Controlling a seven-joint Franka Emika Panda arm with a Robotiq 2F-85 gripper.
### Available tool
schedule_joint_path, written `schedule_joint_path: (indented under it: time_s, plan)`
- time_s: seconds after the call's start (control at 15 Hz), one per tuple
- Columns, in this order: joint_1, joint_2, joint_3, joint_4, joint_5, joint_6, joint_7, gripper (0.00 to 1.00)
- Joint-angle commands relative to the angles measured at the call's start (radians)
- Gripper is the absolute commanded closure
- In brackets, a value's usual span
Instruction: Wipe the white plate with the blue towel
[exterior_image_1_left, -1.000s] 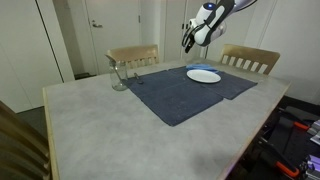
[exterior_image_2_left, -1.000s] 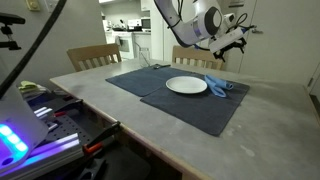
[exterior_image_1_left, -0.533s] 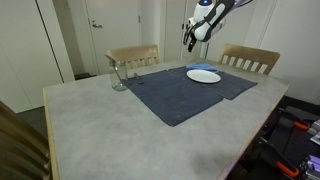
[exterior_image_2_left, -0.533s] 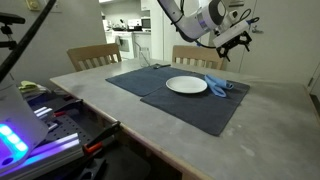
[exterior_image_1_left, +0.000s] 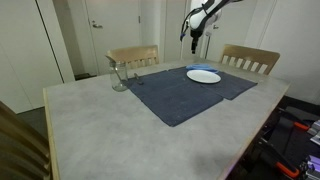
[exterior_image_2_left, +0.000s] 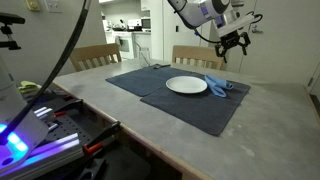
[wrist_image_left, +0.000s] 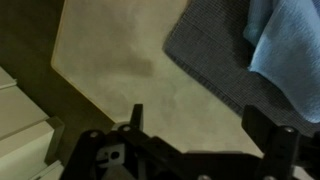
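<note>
The robot's gripper will next go to the middle of the crumpled blue towel (exterior_image_1_left: 201, 67) (wrist_image_left: 288, 58) beside the white plate and close there.
A white plate (exterior_image_2_left: 186, 86) lies on a dark blue placemat (exterior_image_2_left: 170, 98) at the far side of the table; it also shows in an exterior view (exterior_image_1_left: 203, 76). A crumpled blue towel (exterior_image_2_left: 219, 85) lies on the mat right beside the plate. In the wrist view the towel (wrist_image_left: 287, 48) fills the upper right corner, on the mat's edge (wrist_image_left: 215, 60). My gripper (exterior_image_2_left: 233, 43) hangs high above the table beyond the towel, open and empty. It also shows in an exterior view (exterior_image_1_left: 192, 34) and in the wrist view (wrist_image_left: 200, 125), fingers spread over bare tabletop.
A clear glass (exterior_image_1_left: 119, 75) stands by the mat's corner. Wooden chairs (exterior_image_1_left: 247, 59) (exterior_image_1_left: 133, 56) stand at the table's far sides. The table (exterior_image_1_left: 90, 125) is pale grey with a wooden rim. Equipment with lights (exterior_image_2_left: 30, 135) sits beside the table.
My gripper has moved slightly sideways, staying at the same height. Plate and towel have not moved.
</note>
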Motion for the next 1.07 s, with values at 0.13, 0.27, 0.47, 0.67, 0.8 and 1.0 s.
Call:
schedule_joint_path:
  time_s: [0.13,0.27,0.47,0.67,0.8,1.0]
  plan:
    - [-0.085,0.06,0.06,0.167,0.085,-0.261,-0.174,0.0]
    - [-0.098,0.051,0.061,0.162,0.107,-0.302,-0.205,0.0]
    - [-0.12,0.039,0.072,0.142,0.143,-0.306,-0.239,0.0]
    - [-0.146,0.017,0.102,0.1,0.189,-0.293,-0.271,0.0]
    - [-0.159,0.009,0.124,0.077,0.22,-0.291,-0.283,0.0]
    - [-0.165,0.001,0.136,0.037,0.233,-0.265,-0.283,0.0]
